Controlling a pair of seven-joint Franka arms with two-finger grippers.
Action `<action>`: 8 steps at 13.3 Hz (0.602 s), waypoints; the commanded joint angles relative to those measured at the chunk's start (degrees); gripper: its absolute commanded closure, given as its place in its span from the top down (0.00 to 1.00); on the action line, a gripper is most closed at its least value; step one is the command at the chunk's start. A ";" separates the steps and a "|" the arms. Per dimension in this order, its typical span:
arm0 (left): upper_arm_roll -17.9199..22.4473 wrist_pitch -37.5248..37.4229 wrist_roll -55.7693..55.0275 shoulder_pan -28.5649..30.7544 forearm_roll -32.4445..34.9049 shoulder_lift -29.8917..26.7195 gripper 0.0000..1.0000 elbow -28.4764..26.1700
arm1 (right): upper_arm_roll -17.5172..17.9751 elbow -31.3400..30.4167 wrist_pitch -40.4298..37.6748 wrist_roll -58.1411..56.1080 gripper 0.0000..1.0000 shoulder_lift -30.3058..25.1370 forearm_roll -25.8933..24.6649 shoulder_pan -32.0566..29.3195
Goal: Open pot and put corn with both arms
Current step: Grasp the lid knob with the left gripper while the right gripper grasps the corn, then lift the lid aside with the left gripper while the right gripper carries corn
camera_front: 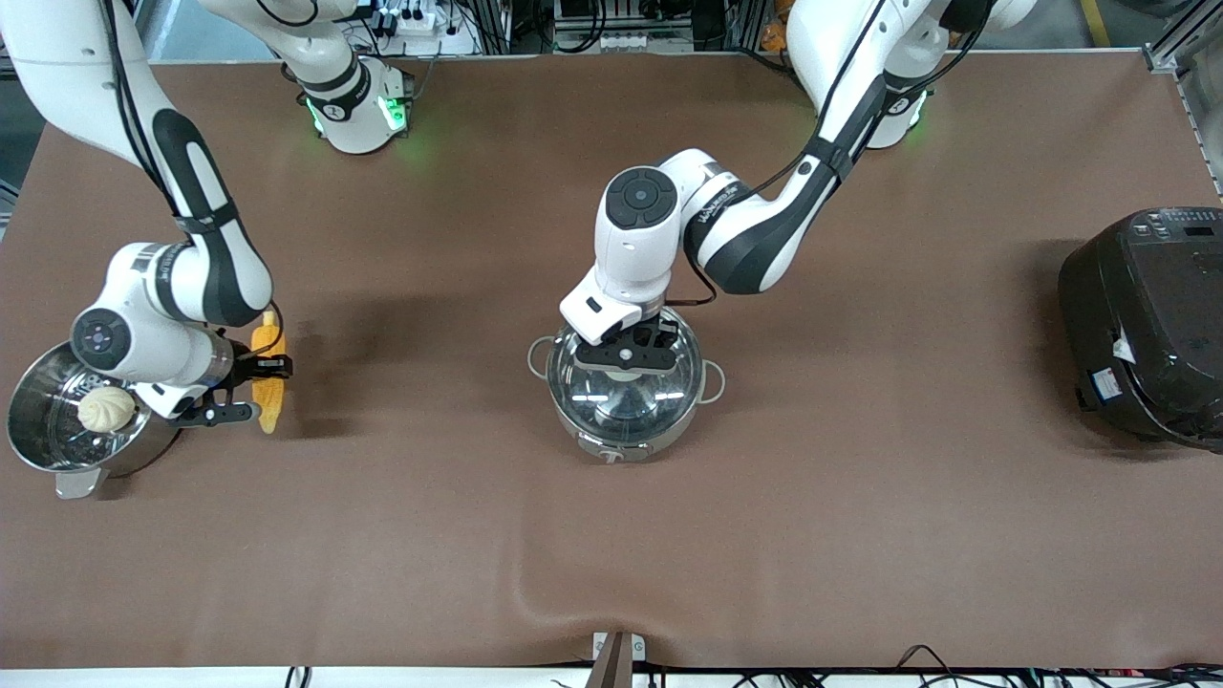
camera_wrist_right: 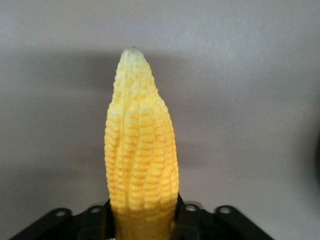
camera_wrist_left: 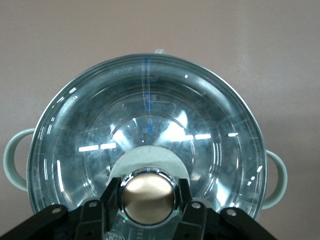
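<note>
My left gripper is going to let go of the glass lid, which still sits on the steel pot, on the brown cloth (camera_front: 847, 428) between the steel pot and the black cooker.
The steel pot (camera_front: 583, 432) stands mid-table with its glass lid (camera_front: 659, 397) on it. My left gripper (camera_front: 626, 355) is over the lid, shut on the copper knob. In the left wrist view the fingers (camera_wrist_left: 111, 199) press both sides of the knob (camera_wrist_left: 149, 196), and the lid (camera_wrist_left: 90, 130) and a grey side handle (camera_wrist_left: 11, 159) show. My right gripper (camera_front: 260, 388) is shut on the yellow corn (camera_front: 268, 401) toward the right arm's end of the table, just above the cloth. In the right wrist view the corn (camera_wrist_right: 140, 145) points away from the gripper (camera_wrist_right: 143, 220).
A steel steamer pot (camera_front: 33, 435) holding a whitish bun (camera_front: 106, 409) stands right beside the right gripper. A big black cooker (camera_front: 1147, 325) sits at the left arm's end of the table. Brown cloth (camera_front: 860, 497) covers the table.
</note>
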 commanded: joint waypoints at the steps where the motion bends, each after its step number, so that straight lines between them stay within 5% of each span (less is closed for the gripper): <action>1: 0.07 -4.44 -2.09 0.18 0.77 -3.53 0.00 1.26 | -0.09 6.80 -7.50 0.48 0.09 -1.05 -0.29 3.89; 5: 0.07 -9.63 -1.83 5.44 -2.47 -10.03 0.00 1.26 | 0.34 10.50 -8.66 1.53 0.10 -1.66 0.23 10.05; 8: -0.37 -12.01 -0.69 14.22 -3.10 -12.16 0.00 0.64 | 0.26 15.06 -12.33 16.15 0.12 -2.02 0.15 19.34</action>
